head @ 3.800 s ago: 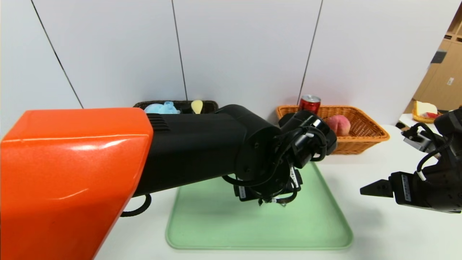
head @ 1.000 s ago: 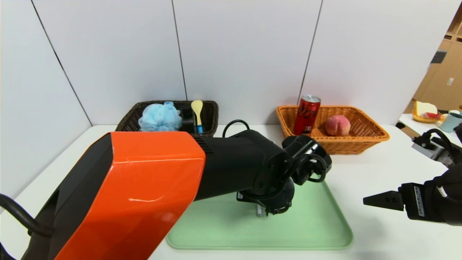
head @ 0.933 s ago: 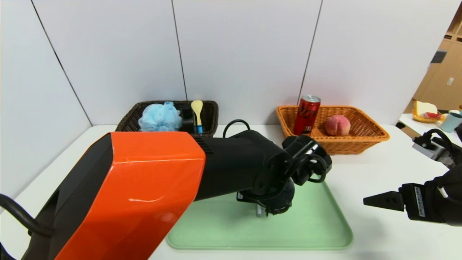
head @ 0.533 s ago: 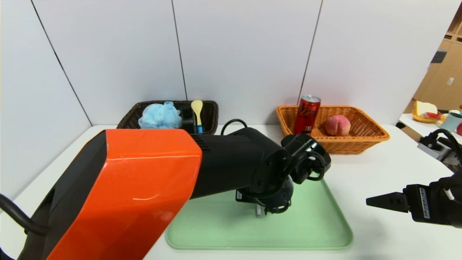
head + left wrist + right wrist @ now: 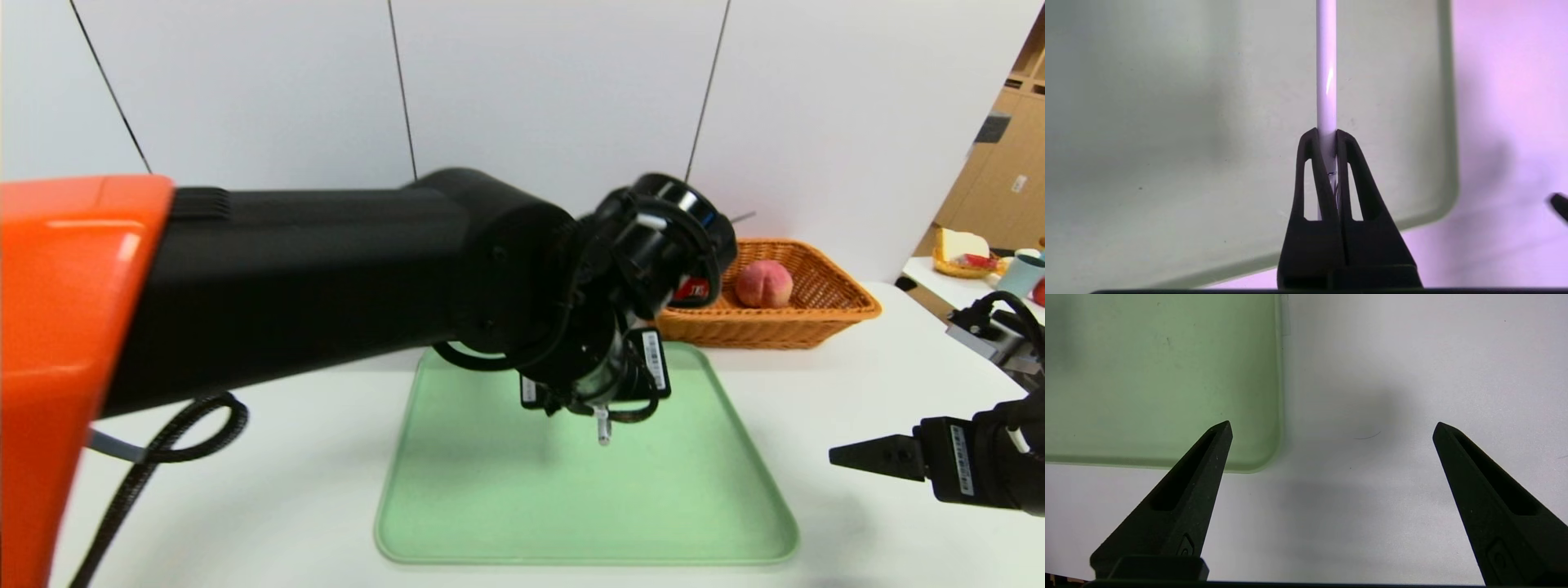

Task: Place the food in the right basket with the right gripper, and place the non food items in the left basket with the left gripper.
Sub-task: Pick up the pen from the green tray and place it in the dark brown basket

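My left gripper needs to let go of the thin white pen in the dark brown basket [image 5: 403,283], between the pouf and the bottle.
My left gripper [image 5: 1326,136] is shut on the thin white pen [image 5: 1327,81] and holds it above the green tray [image 5: 1167,122]. In the head view the pen's end [image 5: 602,426] hangs below the left wrist, clear of the tray [image 5: 490,506]. The peach [image 5: 763,283] lies in the orange-tan basket [image 5: 816,314]. Only a red sliver of the soda can [image 5: 694,287] shows behind the left arm. The dark brown basket, pouf, bottle and spoon are hidden by that arm. My right gripper [image 5: 849,453] is open and empty over the table right of the tray, as the right wrist view [image 5: 1333,428] also shows.
The tray's corner [image 5: 1257,457] lies close to the right gripper's fingers. A second table at the far right holds a small yellow basket [image 5: 959,253] and a mug [image 5: 1024,273]. A white panel wall stands behind the baskets.
My left arm has risen from the tray with the pen in its gripper. It now hides the dark basket and most of the can. The right gripper has hardly moved.
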You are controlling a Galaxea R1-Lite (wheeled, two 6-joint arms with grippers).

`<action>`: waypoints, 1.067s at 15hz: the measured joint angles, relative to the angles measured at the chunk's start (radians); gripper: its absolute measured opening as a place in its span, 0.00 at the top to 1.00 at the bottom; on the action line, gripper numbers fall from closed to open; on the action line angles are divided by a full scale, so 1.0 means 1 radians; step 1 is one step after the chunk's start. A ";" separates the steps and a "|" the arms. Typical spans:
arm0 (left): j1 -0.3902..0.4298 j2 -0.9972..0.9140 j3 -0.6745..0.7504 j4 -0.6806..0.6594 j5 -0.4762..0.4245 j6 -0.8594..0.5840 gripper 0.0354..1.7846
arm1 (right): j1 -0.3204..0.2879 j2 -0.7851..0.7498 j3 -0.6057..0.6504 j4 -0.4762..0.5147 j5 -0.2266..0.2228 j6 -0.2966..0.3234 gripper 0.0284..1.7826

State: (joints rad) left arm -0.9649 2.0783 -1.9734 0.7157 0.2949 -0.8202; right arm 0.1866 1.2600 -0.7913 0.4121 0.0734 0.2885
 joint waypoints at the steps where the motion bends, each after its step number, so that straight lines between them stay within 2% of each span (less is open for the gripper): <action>1: 0.023 -0.043 0.003 -0.001 -0.002 -0.003 0.99 | 0.000 0.000 0.003 0.000 0.000 0.000 0.05; 5: 0.173 -0.194 0.015 -0.004 0.006 0.004 0.99 | -0.001 0.000 0.004 -0.001 -0.001 -0.001 0.05; 9: 0.352 -0.261 0.027 -0.007 0.016 0.011 0.99 | -0.001 0.002 0.001 -0.001 -0.001 -0.003 0.05; 12: 0.495 -0.247 0.036 -0.039 0.010 0.009 0.99 | -0.001 0.001 0.001 -0.002 -0.003 -0.003 0.05; 16: 0.587 -0.167 0.043 -0.137 0.004 0.016 0.99 | -0.001 -0.001 0.005 -0.001 -0.003 -0.001 0.05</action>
State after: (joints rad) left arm -0.3781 1.9113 -1.9306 0.5791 0.2991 -0.8038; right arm 0.1851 1.2594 -0.7866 0.4109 0.0700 0.2877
